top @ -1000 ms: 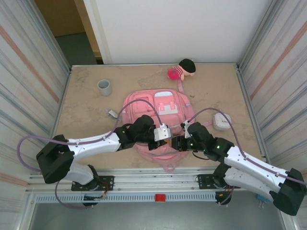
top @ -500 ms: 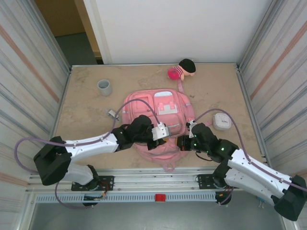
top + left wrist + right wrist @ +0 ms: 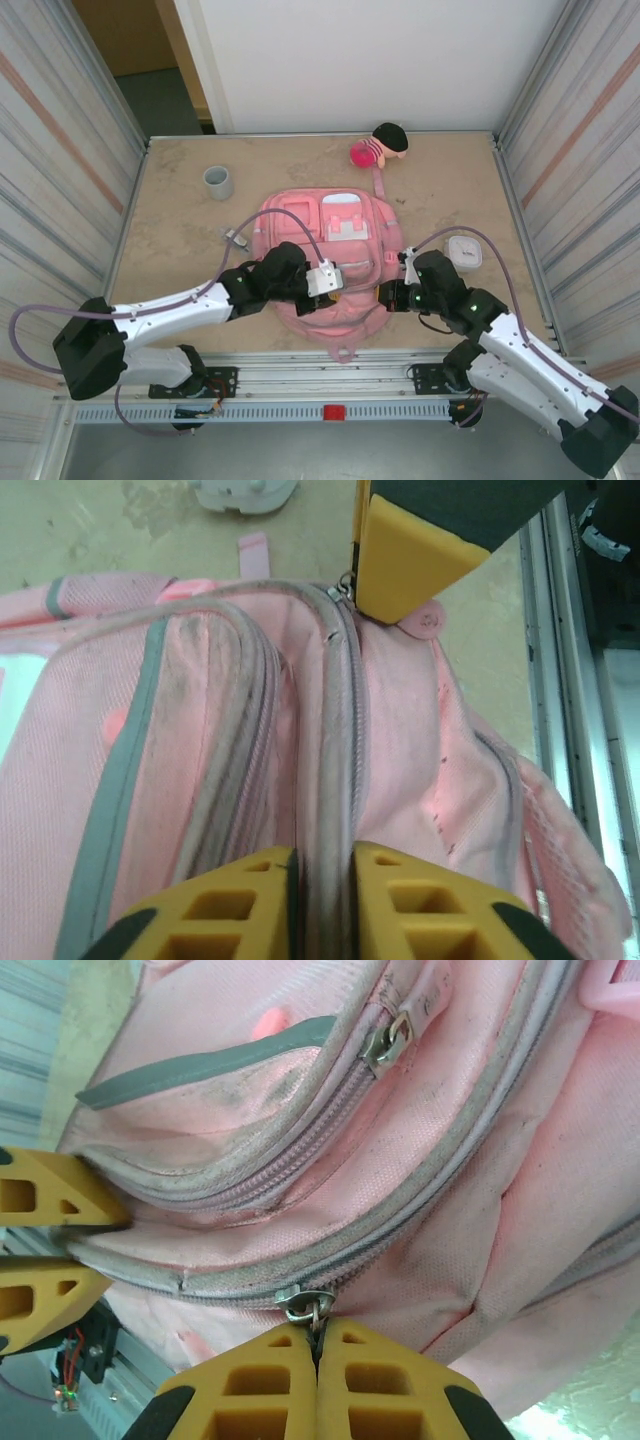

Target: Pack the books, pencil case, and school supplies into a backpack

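Observation:
Next, my left gripper lets go of the grey zipper band, which it pinches far from the zipper pull, and grips closer to the zipper pull (image 3: 333, 638) before my right gripper pulls.
The pink backpack (image 3: 340, 235) lies flat mid-table, its top toward the arms. My left gripper (image 3: 327, 283) is shut on a fold of the backpack (image 3: 230, 740), pinching the grey zipper band (image 3: 335, 730) between its yellow fingers (image 3: 250, 900). My right gripper (image 3: 386, 294) is shut on the metal zipper pull (image 3: 310, 1305) of the main zipper (image 3: 420, 1210); this same gripper's yellow fingertip (image 3: 410, 560) sits at the zipper's far end in the left wrist view. The main compartment is only partly zipped. The dark blue book is out of view.
A grey cup (image 3: 218, 182) stands at the back left. A pink-and-black plush doll (image 3: 378, 145) lies at the back. A small white case (image 3: 462, 252) sits right of the backpack, and a small clip-like item (image 3: 236, 238) lies to its left. Metal rails (image 3: 330, 385) run along the near edge.
My right gripper has shifted to the right and slightly outward with the zipper pull in it. My left gripper has drawn back to the left, still pinching the backpack.

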`<state>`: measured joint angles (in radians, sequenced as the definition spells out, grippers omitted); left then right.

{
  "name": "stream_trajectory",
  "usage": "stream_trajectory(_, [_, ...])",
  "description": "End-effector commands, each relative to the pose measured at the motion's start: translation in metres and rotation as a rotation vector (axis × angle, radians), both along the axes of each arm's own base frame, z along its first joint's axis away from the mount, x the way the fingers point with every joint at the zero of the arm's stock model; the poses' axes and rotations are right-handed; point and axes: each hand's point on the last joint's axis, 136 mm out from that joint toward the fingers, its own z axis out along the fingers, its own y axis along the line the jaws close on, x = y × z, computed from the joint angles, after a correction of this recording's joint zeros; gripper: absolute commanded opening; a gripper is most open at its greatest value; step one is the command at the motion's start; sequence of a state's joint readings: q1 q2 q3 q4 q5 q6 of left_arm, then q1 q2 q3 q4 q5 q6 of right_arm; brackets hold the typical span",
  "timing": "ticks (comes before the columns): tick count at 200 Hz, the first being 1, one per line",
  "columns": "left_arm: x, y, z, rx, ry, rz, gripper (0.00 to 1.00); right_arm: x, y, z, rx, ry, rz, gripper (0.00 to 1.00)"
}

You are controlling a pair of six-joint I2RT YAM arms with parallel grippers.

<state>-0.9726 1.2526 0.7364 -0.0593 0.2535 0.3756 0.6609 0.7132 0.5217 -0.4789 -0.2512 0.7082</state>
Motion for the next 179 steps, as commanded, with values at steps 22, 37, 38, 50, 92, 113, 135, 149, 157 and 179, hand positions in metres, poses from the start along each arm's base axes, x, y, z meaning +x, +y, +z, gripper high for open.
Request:
stream_trajectory(22, [-0.003, -0.012, 0.022, -0.014, -0.015, -0.049, 0.46, -0.011, 0.018, 0.011, 0.052, 0.069, 0.112, 0.00])
stream_trajectory(37, [-0.003, -0.020, 0.025, -0.011, -0.030, -0.049, 0.49, -0.016, 0.017, 0.009, 0.032, 0.116, 0.111, 0.00])
stream_trajectory(38, [-0.003, -0.021, 0.025, -0.011, -0.032, -0.049, 0.50, -0.016, 0.017, 0.009, 0.031, 0.121, 0.112, 0.00])
stream_trajectory(50, [-0.001, -0.026, 0.024, -0.001, -0.047, -0.047, 0.51, -0.019, 0.016, 0.009, 0.017, 0.153, 0.112, 0.00])
stream_trajectory(92, [-0.007, -0.049, 0.015, 0.056, -0.081, -0.097, 0.52, -0.021, 0.019, 0.010, 0.014, 0.189, 0.125, 0.00])
stream_trajectory(113, [-0.007, -0.055, 0.002, 0.115, -0.099, -0.093, 0.51, -0.021, 0.020, 0.014, 0.017, 0.189, 0.134, 0.00])
stream_trajectory(135, [0.004, -0.051, -0.015, 0.187, -0.119, -0.039, 0.38, -0.022, 0.022, 0.019, 0.028, 0.188, 0.147, 0.00])
stream_trajectory(149, [0.009, -0.047, -0.020, 0.219, -0.132, -0.013, 0.16, -0.021, 0.018, 0.018, 0.013, 0.191, 0.132, 0.00])
stream_trajectory(157, [0.008, -0.045, -0.019, 0.218, -0.135, -0.008, 0.11, -0.019, 0.012, 0.015, -0.011, 0.198, 0.108, 0.00])
stream_trajectory(179, [0.003, -0.042, -0.010, 0.169, -0.147, -0.020, 0.10, -0.012, -0.010, 0.000, -0.103, 0.232, 0.024, 0.00])
